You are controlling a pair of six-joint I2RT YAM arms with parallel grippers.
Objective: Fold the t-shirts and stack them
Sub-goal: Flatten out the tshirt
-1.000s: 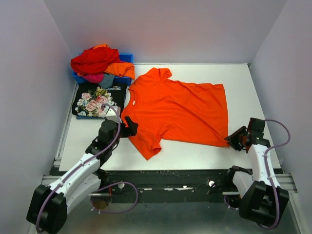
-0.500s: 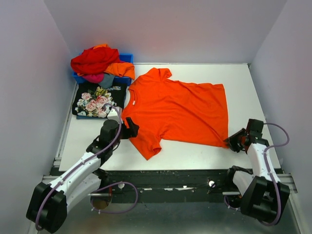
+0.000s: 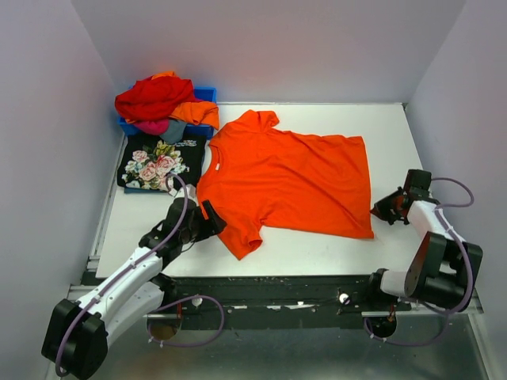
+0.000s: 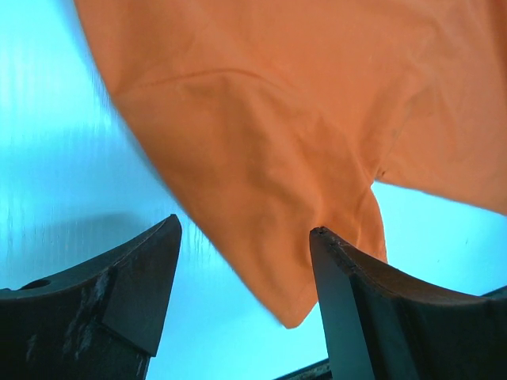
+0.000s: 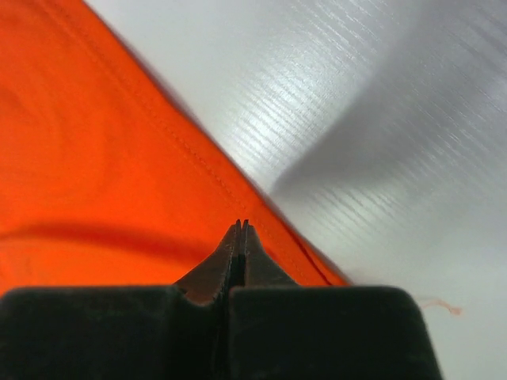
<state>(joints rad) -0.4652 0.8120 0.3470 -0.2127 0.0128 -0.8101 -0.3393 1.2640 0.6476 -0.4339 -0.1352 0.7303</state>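
Next, my left gripper grips the orange t-shirt at the near sleeve's outer corner [image 3: 239, 257] [image 4: 288, 323], the one nearest to the near edge of the table.
A plain bright orange t-shirt [image 3: 293, 178] lies spread flat mid-table, collar to the left. My left gripper [image 3: 212, 220] stands open beside its near sleeve. In the left wrist view the sleeve tip [image 4: 317, 293] lies on the table between the fingers of that gripper [image 4: 245, 228], untouched. My right gripper [image 3: 382, 212] is shut at the shirt's right hem, near the bottom corner. In the right wrist view its closed tips [image 5: 241, 223] rest over the orange hem [image 5: 198, 158], and no cloth shows between them. A folded black t-shirt with pink roses [image 3: 154, 165] lies at the far left.
A blue bin [image 3: 206, 94] at the back left holds a heap of red, orange, pink and grey tees [image 3: 158, 99]. Grey walls close in the left, back and right. The table's near edge [image 3: 277, 275] runs just in front of the sleeve.
The right gripper has closed and its wrist has swung toward the back along the hem. The left gripper has dropped lower and nearer, beside the sleeve.
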